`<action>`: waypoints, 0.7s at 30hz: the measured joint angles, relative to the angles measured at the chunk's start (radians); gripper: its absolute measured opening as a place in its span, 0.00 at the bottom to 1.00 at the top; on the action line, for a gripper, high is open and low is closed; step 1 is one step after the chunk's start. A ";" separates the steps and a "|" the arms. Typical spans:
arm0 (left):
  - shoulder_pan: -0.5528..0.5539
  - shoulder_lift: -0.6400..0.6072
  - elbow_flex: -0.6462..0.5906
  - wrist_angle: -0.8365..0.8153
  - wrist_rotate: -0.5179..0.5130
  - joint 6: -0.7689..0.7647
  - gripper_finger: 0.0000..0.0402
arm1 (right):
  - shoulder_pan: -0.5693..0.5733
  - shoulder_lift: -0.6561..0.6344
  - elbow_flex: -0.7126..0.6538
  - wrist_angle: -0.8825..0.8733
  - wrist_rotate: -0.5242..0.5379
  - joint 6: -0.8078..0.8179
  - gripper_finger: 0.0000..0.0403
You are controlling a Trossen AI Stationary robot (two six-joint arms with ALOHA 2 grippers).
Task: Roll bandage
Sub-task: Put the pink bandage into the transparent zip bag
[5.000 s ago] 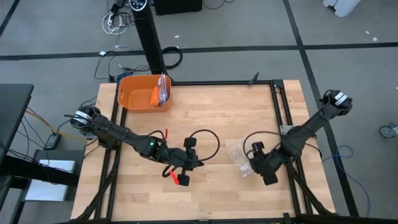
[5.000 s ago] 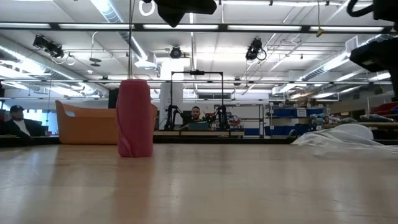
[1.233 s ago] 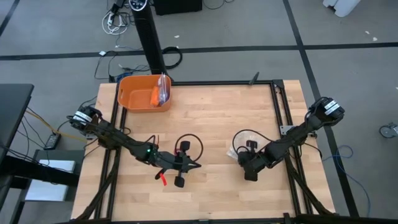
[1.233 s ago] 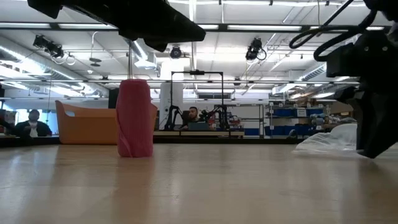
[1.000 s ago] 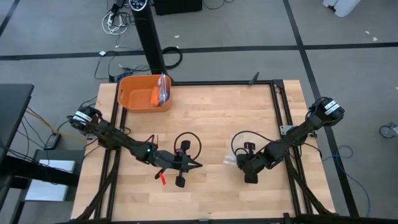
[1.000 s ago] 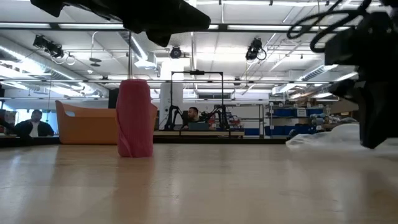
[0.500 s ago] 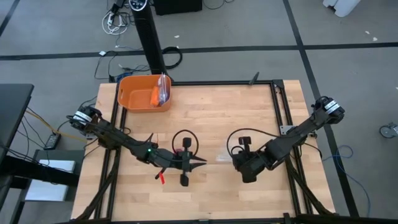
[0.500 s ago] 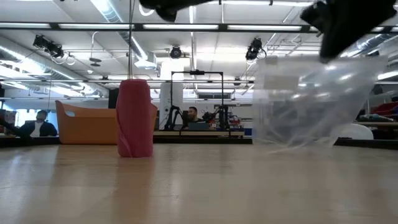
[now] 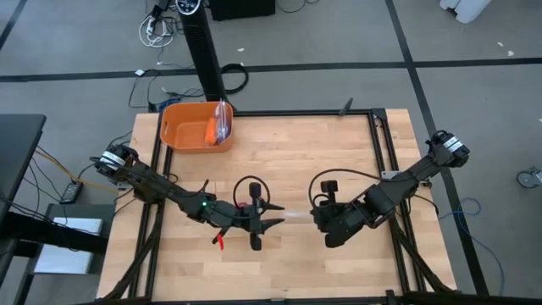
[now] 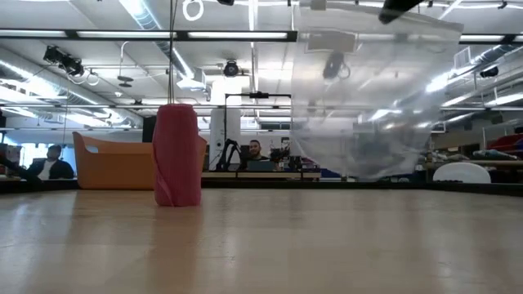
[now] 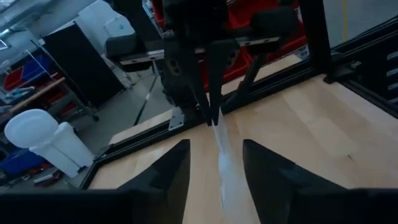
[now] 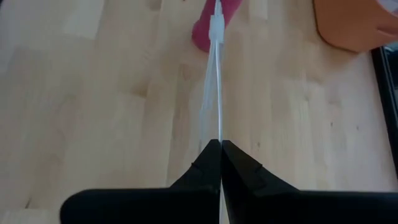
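Note:
The clear bag is hanging flat and closed from my right gripper, so my left gripper needs to pinch the bag's loose end (image 11: 225,168) before my right gripper opens the bag's opening.
The bandage (image 10: 177,155) is a magenta roll standing on end on the wooden table, also seen in the high view (image 9: 251,206) and the right wrist view (image 12: 208,31). My right gripper (image 9: 315,218) is right of it, above the table's middle, and is shut on a clear plastic bag (image 10: 376,98). My left gripper (image 9: 267,230) stands open just near of the roll. In its wrist view the left gripper (image 11: 214,180) has the bag's thin edge (image 11: 221,149) running between its spread fingers without touching them. My right gripper pinches the clear bag's upper edge (image 12: 219,134) between its two shut fingers, coming slanting down from the table's right side. The bag hangs below the fingers, spread flat and lifted clear of the table, and reaches toward my left gripper.
An orange tub (image 9: 196,125) holding a few items stands at the table's far left corner. A black frame rail (image 9: 377,161) runs along the table's right side. Bare wood lies at the near side and the far right.
My right gripper has risen and moved toward the table's left, lifting the clear bag off the table so that it now hangs spread in the air. My left gripper has risen a little, rolled and opened.

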 joint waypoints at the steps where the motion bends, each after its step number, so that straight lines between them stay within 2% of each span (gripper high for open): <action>1: 0.000 0.000 0.000 0.000 0.000 0.007 0.40 | -0.001 0.000 0.005 0.001 0.000 -0.005 0.01; 8: -0.002 0.000 0.000 -0.079 0.004 0.050 0.40 | -0.002 0.000 0.046 0.008 0.000 -0.032 0.01; 14: -0.003 0.000 0.000 -0.067 0.018 0.008 0.39 | -0.001 0.000 0.058 0.011 0.008 -0.061 0.01; 17: -0.003 0.000 0.000 -0.065 -0.005 -0.004 0.35 | -0.002 0.000 0.058 0.014 0.016 -0.061 0.01; 21: -0.003 0.000 0.000 -0.058 -0.009 -0.003 0.22 | -0.002 0.000 0.058 0.015 0.034 -0.062 0.01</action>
